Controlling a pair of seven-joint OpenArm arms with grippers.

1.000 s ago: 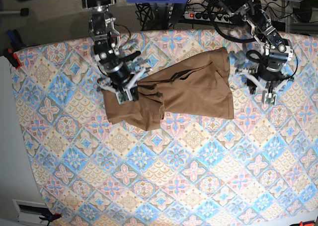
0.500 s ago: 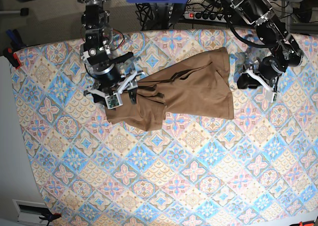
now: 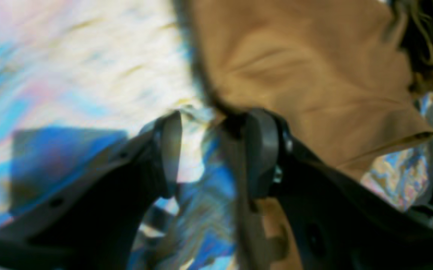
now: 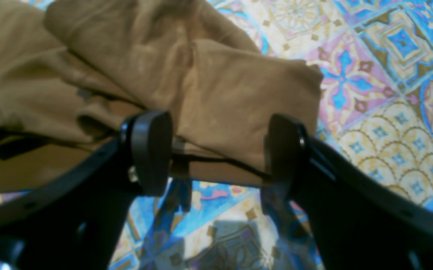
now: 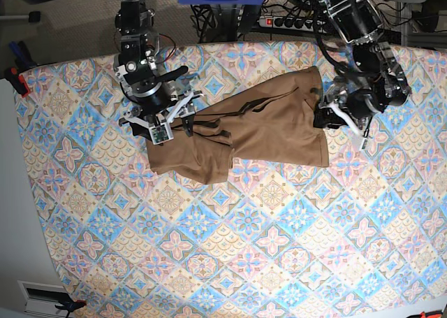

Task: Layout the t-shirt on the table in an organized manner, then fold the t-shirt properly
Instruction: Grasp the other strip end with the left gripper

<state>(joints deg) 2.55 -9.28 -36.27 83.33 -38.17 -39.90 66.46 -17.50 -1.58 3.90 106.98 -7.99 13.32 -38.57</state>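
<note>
The gap of my left gripper beside the t-shirt's edge has mostly patterned cloth in it, so next I move along and pinch the edge nearer the t-shirt's back corner (image 5: 317, 87).
The tan-brown t-shirt (image 5: 265, 129) lies crumpled and partly doubled over at the back middle of the table (image 5: 244, 248). My right gripper (image 5: 173, 126) hovers over the shirt's left end. In the right wrist view this gripper (image 4: 220, 150) is open, with folded shirt fabric (image 4: 238, 97) lying just beyond its tips. My left gripper (image 5: 328, 119) is at the shirt's right edge. The blurred left wrist view shows it (image 3: 210, 150) open, with patterned cloth (image 3: 89, 56) in the gap and one finger (image 3: 261, 150) against the shirt's hem (image 3: 313, 75).
A power strip (image 5: 286, 21) and a tangle of cables lie behind the table's back edge. A red clamp (image 5: 17, 80) grips the far left corner. The patterned cloth (image 4: 388, 93) stretches toward the front and both sides.
My right gripper has opened, let go of the shirt's left end and drawn back slightly. The left arm swung inward from the right to the shirt's right edge.
</note>
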